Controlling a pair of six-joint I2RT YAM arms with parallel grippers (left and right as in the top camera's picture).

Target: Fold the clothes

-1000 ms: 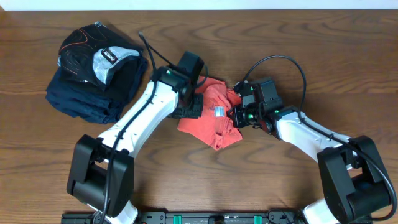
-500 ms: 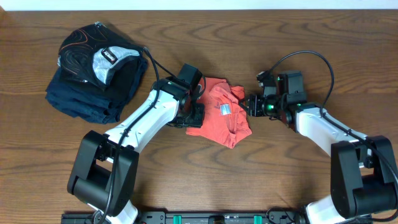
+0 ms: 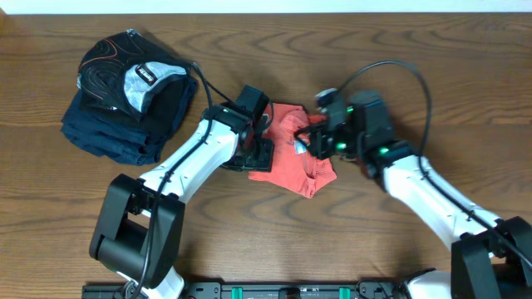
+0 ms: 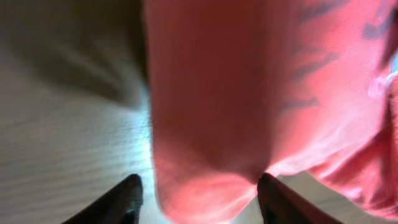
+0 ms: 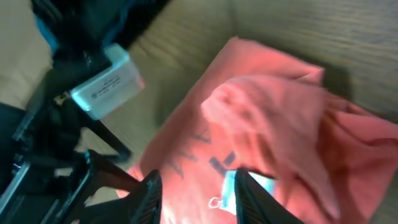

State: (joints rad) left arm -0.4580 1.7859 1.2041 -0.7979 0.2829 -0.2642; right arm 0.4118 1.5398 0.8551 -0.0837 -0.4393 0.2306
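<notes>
My right gripper will take the flap [image 5: 268,111] of the coral-red T-shirt, which lies crumpled and doubled over the navy lettering, and pull it flat before folding.
The coral-red T-shirt [image 3: 293,164] lies bunched in a small heap at the middle of the table, navy lettering partly showing and a white neck label facing up. My left gripper [image 3: 259,154] is low at the shirt's left edge. In the left wrist view its fingers [image 4: 200,200] are open with a rounded fold of the shirt [image 4: 236,93] between them. My right gripper [image 3: 312,141] hovers over the heap's upper right. In the right wrist view its fingers [image 5: 196,196] are open just above the shirt [image 5: 280,118], near the label [image 5: 252,185].
A pile of folded navy and black garments [image 3: 116,116] with a grey-white patterned piece [image 3: 133,76] on top sits at the back left. The left arm's wrist [image 5: 93,93] is close to the right gripper. Bare wooden table [image 3: 465,91] lies to the right and front.
My right arm has risen over the heap's right side. The left gripper has stayed at the shirt's left edge. The shirt has hardly shifted.
</notes>
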